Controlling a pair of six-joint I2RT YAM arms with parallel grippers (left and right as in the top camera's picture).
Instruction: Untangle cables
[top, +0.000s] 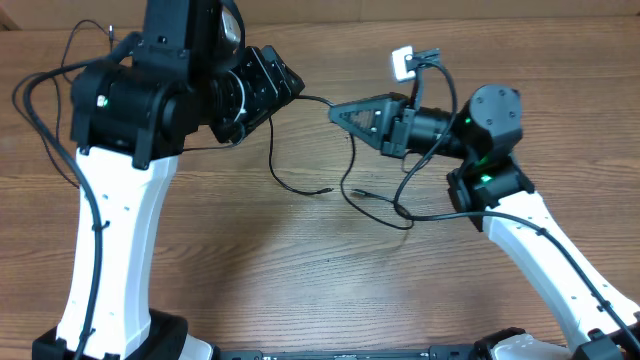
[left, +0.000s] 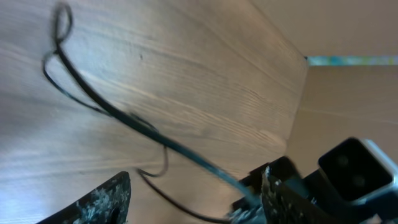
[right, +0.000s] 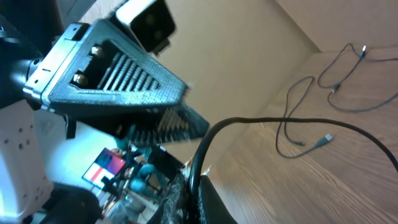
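The cable runs loose through the open fingers of my left gripper, so it should pinch the cable beside my right gripper (top: 321, 100) before my right gripper opens.
In the overhead view, one thin black cable (top: 314, 99) stretches between my two grippers, and its slack drops in a loop (top: 271, 160) onto the wooden table. My right gripper (top: 338, 112) points left and is shut on that cable (right: 205, 146), which arcs up out of the jaws and off to the right. My left gripper (top: 287, 84) faces it with its jaws open. The cable (left: 124, 115) runs diagonally between the left fingers (left: 102, 199) without being pinched. The same cable's free end (top: 385, 212) lies curled below the right gripper, with a small plug (right: 324, 139) at its tip.
The wooden table (top: 250, 260) stretches toward me between the two white arm bases. Thicker black arm wiring (top: 425, 165) loops beside the right wrist, and more hangs at the far left (top: 40, 130). The right wrist camera block (left: 357, 168) sits close to the left gripper's right finger.
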